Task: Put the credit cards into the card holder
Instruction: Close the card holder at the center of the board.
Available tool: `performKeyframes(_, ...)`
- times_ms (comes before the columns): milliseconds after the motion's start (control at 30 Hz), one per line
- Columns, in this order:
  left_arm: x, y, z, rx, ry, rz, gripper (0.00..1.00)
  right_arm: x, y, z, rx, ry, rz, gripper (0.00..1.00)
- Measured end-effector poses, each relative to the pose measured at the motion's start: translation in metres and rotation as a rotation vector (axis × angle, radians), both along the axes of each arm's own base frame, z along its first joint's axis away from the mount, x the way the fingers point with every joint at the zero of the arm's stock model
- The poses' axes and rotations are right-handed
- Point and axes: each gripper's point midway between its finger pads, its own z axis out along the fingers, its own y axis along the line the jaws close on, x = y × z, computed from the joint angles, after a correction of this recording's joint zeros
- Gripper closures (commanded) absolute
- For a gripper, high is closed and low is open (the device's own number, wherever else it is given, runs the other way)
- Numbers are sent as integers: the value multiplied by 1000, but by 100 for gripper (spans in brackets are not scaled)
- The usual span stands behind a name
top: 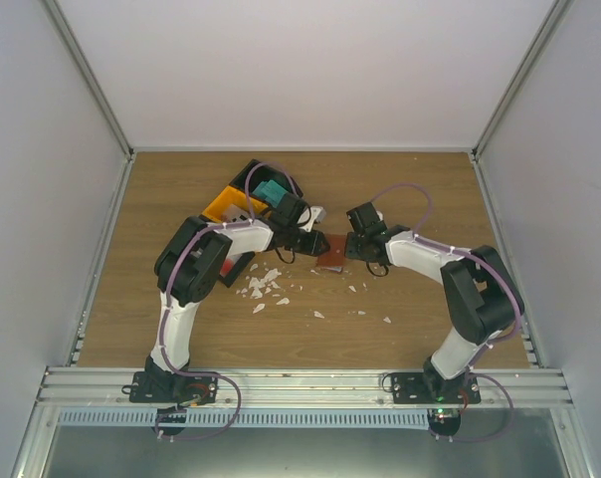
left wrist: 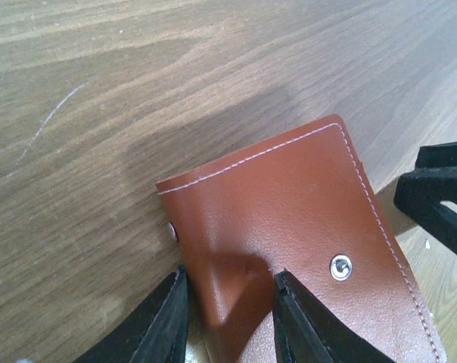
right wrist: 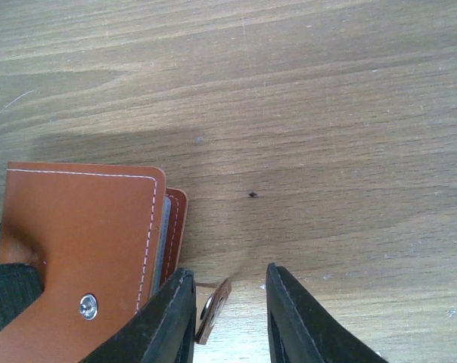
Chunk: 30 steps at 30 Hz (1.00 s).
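Next, my left gripper grips the spine's near end [top: 319, 263] to hold the card holder steady for closing, as it is loosely around the spine and the snap tab is standing open.
The card holder [top: 332, 259], closed and reddish-brown with white stitching, lies on the table between both arms. My left gripper [left wrist: 230, 276] is open and straddles the folded spine edge of the card holder [left wrist: 289, 204], near a metal rivet [left wrist: 340, 266]. My right gripper [right wrist: 228, 272] is open at the opposite edge of the card holder [right wrist: 85, 227]. The small snap tab [right wrist: 213, 311] hangs between its jaws, against the left finger. A thin grey-blue layer [right wrist: 161, 227] shows between the card holder's flaps. A bulky teal item [top: 271, 189] sits in the tray behind my left arm.
A black-and-orange compartment tray [top: 226, 206] stands at the back left, partly under my left arm. Several small white scraps [top: 266, 284] lie scattered on the wood in front of the card holder. Pale walls enclose the table on three sides.
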Motion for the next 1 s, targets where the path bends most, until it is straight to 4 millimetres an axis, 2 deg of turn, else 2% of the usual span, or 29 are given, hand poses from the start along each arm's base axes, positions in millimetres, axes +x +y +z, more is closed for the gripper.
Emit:
performKeyframes(167,-9,3,1,13,6,2,65,0,1,-1,10,3,-1,89)
performKeyframes(400,-15,4,1,28,19,6,65,-3,1,-4,24,14,-1,99)
performKeyframes(667,-18,5,2,32,29,7,59,-5,1,-2,33,6,3,100)
performKeyframes(833,-23,7,3,31,43,17,55,-5,5,8,58,-39,45,100)
performKeyframes(900,-25,9,3,30,51,24,59,-5,9,13,74,-64,77,100)
performKeyframes(1000,-28,11,2,28,67,38,71,-3,15,19,91,-94,125,100)
